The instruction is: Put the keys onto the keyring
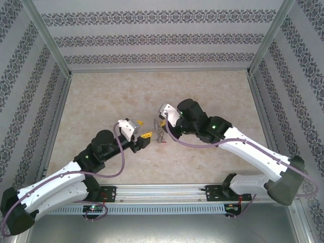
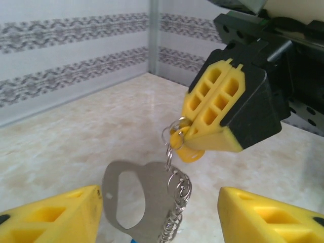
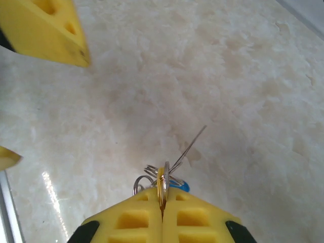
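Note:
The robot's right gripper should release the yellow key, now held above the table, on the beige table (image 1: 179, 146) just under the purple cable of the right arm.
The grey metal keyring (image 2: 152, 190) hangs upright over the table, with a chain of small split rings (image 2: 178, 187) down its right side. My right gripper (image 2: 190, 139) is shut on the yellow key (image 2: 192, 153) at the top of that chain, so the bundle dangles below it. My left gripper (image 2: 159, 195) is open, its yellow fingers (image 2: 55, 215) on either side of the keyring and apart from it. In the right wrist view my right gripper (image 3: 162, 190) pinches the yellow key head and a ring, and a blue key (image 3: 183, 186) peeks out beside them. From above, the keyring (image 1: 161, 135) hangs between the left gripper (image 1: 143, 129) and the right gripper (image 1: 163, 123).
The beige marbled table (image 1: 101, 101) is ringed by patterned walls (image 1: 162, 35) and aluminium posts (image 1: 48, 38). A metal rail (image 1: 162, 191) carrying both arm bases runs along the near edge. Purple cables (image 1: 192, 144) loop off each arm.

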Controlling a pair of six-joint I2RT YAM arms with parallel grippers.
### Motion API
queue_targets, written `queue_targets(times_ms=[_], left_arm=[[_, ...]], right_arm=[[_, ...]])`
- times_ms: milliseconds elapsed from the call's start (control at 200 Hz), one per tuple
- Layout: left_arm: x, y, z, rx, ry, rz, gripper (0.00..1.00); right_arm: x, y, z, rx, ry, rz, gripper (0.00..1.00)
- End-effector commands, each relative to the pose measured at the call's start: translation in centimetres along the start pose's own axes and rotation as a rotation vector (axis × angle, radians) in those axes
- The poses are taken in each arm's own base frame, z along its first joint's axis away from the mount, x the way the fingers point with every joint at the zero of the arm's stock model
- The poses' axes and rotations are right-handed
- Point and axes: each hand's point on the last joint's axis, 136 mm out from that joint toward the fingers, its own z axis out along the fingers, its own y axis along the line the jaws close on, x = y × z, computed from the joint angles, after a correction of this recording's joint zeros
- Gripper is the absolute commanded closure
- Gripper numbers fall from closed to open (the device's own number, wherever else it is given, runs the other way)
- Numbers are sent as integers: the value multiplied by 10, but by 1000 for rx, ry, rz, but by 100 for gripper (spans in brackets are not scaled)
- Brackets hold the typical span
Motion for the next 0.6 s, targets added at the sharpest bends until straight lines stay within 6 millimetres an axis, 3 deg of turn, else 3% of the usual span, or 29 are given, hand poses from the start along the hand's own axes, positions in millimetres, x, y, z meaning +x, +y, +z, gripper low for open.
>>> queue_targets(times_ms=[0,70,280,595], left_arm=[[19,28,-13,-150,34,-67,32],[25,29,-19,-159,24,-86,25],[32,33,-28,-179,8,-96,21],[33,29,-29,-152,4,-77,14]], right_arm=[[-19,-11,2,43,-10,29,100],[-24,-13,12,46,2,33,100],[-25,-26,45,82,62,60,100],[33,-49,84,127,182,220,100]])
